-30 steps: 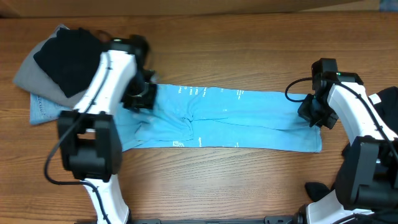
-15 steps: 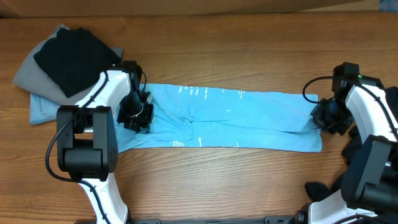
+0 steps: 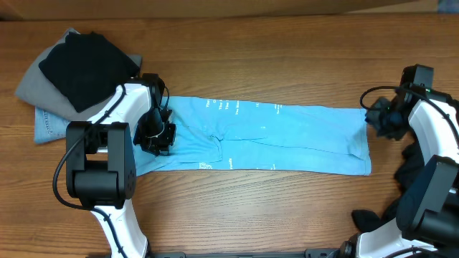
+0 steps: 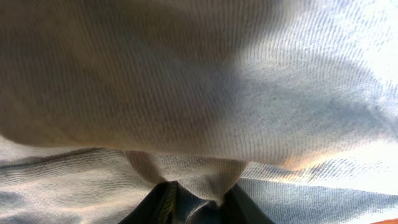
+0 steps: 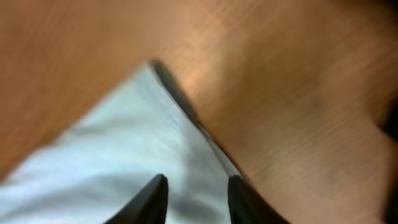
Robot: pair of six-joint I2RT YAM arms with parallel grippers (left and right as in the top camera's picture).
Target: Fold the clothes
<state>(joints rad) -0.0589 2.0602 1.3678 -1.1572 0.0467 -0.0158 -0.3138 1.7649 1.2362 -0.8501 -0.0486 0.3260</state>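
Next, my right gripper pinches near the end's far corner (image 3: 361,112) and pulls the upper layer straight, because that layer's edge hangs crooked at the end of the piece of cloth.
The clothes (image 3: 272,136), a light blue T-shirt with small white lettering, lie folded into a long strip across the table. My left gripper (image 3: 156,135) sits low on the strip's left end. In the left wrist view cloth (image 4: 205,81) fills the frame, and a bunched fold is pinched where the left gripper (image 4: 200,200) closes. My right gripper (image 3: 379,122) hovers just off the strip's right end. In the right wrist view the right gripper (image 5: 198,182) is open over a corner of the shirt (image 5: 124,162), holding nothing.
A pile of other garments lies at the back left: black (image 3: 82,64) on top, grey (image 3: 36,84) under it, and pale denim (image 3: 50,129) at the front. Something dark (image 3: 446,115) lies at the right edge behind my right arm. Bare wooden table (image 3: 272,208) surrounds the shirt.
My right gripper has let go of the shirt's right end, opened and drawn off to the right. My left gripper has moved onto the left end and closed on a fold.
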